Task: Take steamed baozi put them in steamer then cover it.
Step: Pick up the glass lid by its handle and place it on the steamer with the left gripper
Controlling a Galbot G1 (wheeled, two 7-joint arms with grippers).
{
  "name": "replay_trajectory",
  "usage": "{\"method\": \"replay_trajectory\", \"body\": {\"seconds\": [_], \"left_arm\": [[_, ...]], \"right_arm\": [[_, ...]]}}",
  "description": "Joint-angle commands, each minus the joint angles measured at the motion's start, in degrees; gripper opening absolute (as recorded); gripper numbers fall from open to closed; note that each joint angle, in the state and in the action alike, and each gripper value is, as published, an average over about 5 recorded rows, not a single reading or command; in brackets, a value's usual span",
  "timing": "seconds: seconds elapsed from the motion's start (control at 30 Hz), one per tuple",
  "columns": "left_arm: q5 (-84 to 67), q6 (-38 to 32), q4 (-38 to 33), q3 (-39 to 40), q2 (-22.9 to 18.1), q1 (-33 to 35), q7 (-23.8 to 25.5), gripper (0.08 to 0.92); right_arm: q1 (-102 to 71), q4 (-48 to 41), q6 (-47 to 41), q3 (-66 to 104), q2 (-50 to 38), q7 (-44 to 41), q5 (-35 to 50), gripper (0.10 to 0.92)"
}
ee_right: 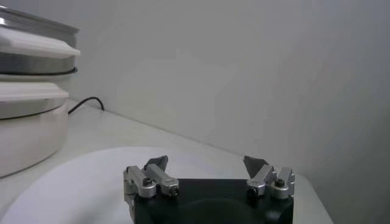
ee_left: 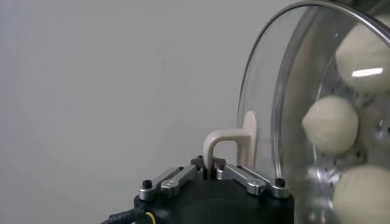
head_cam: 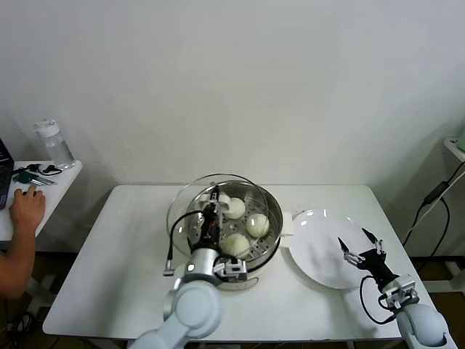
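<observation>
Next, my left gripper releases the clear glass cover so that it lies flat on the rim of the steel steamer, centred [head_cam: 233, 219] above the baozi.
The steel steamer [head_cam: 270, 218] stands mid-table with baozi on its perforated tray. Three show: one at the back [head_cam: 235, 208], one to the right [head_cam: 257, 225], one at the front [head_cam: 234, 244]. My left gripper [head_cam: 211, 218] is shut on the cream handle [ee_left: 228, 143] of the clear glass cover [head_cam: 180, 207] and holds it tilted over the steamer's left side. Through the cover's glass [ee_left: 268, 85] in the left wrist view I see baozi [ee_left: 332, 125]. My right gripper [head_cam: 357, 251] is open and empty over the white plate [head_cam: 316, 251].
The white plate [ee_right: 91, 176] lies right of the steamer [ee_right: 30, 73]. A side table at the far left holds a bottle [head_cam: 54, 143] and keys [head_cam: 33, 174], with a person's hand [head_cam: 27, 203] on it. A cable [head_cam: 429, 200] hangs at the far right.
</observation>
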Motion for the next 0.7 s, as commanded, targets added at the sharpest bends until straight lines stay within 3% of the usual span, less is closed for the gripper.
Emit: {"method": "replay_trajectory", "body": {"seconds": [0.03,0.7], "left_arm": [[3.0,2.9,6.0,6.0,-7.8,-4.4,2.7,0.158],[6.9,1.8,13.2,3.0,-7.9,-4.6,1.6,0.158]], "right_arm": [[0.0,-0.2,0.3,0.5,0.1,0.1,0.1,0.823],[-0.5,-0.3,0.8,1.8,0.4,-0.4,-0.2,0.823]]}}
